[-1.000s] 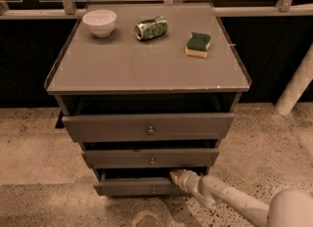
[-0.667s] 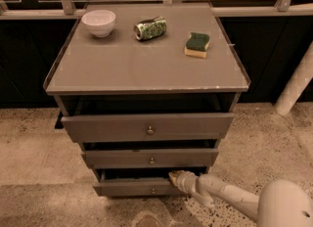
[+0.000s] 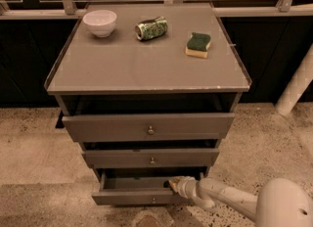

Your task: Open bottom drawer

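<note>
My gripper will let go of the bottom drawer. I will release it with its front farther out, over the speckled floor before the cabinet (image 3: 148, 216).
The bottom drawer (image 3: 132, 197) is the lowest grey front of the cabinet (image 3: 146, 69). It stands pulled out part way, its dark inside showing behind the front. Its small round knob (image 3: 153, 200) sits at the middle of the front. My gripper (image 3: 173, 184) comes in from the lower right on a white arm (image 3: 220, 199). Its tip rests at the drawer's upper edge, right of the knob. The middle drawer (image 3: 151, 157) and the top drawer (image 3: 149, 125) both stand slightly out.
On the cabinet top lie a white bowl (image 3: 100, 22), a crushed green can (image 3: 151, 28) and a green-and-yellow sponge (image 3: 198, 44). A white post (image 3: 296, 86) stands at the right. Speckled floor surrounds the cabinet, with dark panels behind.
The bottom drawer has slid further out toward the camera. The gripper tip has come back with it, a little lower in view.
</note>
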